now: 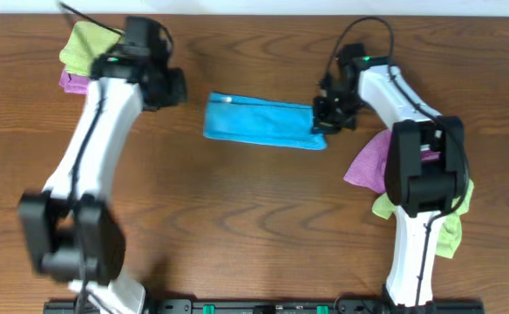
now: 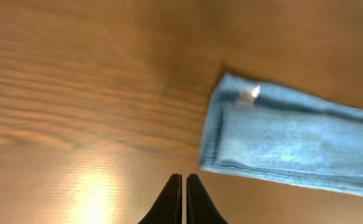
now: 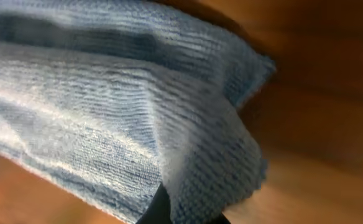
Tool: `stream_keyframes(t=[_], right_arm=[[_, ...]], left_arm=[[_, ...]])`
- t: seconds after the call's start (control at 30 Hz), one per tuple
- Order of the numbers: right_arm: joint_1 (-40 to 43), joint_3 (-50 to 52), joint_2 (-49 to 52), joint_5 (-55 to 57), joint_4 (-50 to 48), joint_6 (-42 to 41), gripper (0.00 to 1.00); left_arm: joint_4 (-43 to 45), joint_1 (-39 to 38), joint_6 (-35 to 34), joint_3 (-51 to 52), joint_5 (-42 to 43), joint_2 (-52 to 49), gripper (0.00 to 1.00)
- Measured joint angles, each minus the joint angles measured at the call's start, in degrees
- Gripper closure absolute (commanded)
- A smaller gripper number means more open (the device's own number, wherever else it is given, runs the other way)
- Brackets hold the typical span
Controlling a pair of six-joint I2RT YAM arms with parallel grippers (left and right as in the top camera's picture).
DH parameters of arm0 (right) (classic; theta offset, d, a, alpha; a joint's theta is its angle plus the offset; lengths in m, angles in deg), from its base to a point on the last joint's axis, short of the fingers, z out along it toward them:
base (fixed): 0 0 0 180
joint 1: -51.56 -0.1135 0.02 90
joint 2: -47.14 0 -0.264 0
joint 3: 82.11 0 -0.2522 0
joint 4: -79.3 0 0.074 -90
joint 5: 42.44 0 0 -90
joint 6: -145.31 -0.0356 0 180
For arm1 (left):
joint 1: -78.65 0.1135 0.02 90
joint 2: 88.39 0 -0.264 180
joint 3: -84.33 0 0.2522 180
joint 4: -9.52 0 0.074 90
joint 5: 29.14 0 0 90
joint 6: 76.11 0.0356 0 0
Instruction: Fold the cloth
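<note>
Next, my right gripper releases the sky-blue cloth's lifted end by the near edge of the cloth's tagged end point(image 1: 227, 140).
The sky-blue cloth point(image 1: 259, 120) lies folded into a long strip in the middle of the table, its small white tag point(image 1: 224, 99) at the far left corner. It also shows in the left wrist view point(image 2: 281, 140) and fills the right wrist view point(image 3: 119, 106). My right gripper point(image 1: 326, 119) is shut on the cloth's right end, which is lifted and draped over the fingers point(image 3: 188, 214). My left gripper point(image 1: 169, 87) is shut and empty, off the cloth's left end; its fingertips point(image 2: 184, 180) are pressed together above bare wood.
A lime-green cloth point(image 1: 84, 45) over a purple cloth point(image 1: 71, 82) lies at the far left corner. Another purple cloth point(image 1: 368, 161) and a lime-green cloth point(image 1: 451, 231) lie by the right arm's base. The table is brown wood point(image 1: 254, 218).
</note>
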Motion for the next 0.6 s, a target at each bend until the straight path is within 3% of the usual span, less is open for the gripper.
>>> stream_keyframes(t=[0.17, 0.33, 0.6], right_arm=[[1.97, -6.78, -0.31, 12.68, 8.37, 0.15, 0.99], [-0.04, -12.02, -2.49, 18.47, 9.66, 0.17, 0.99], [-16.11, -13.03, -3.61, 26.03, 9.42, 0.15, 0.98]], left_arm=[[-6.12, 0.66, 0.00, -0.48, -0.42, 10.23, 0.94], [-8.76, 0.63, 0.00, -0.48, -0.87, 13.86, 0.94], [-10.62, 0.63, 0.24, -0.48, -0.94, 18.62, 0.94]])
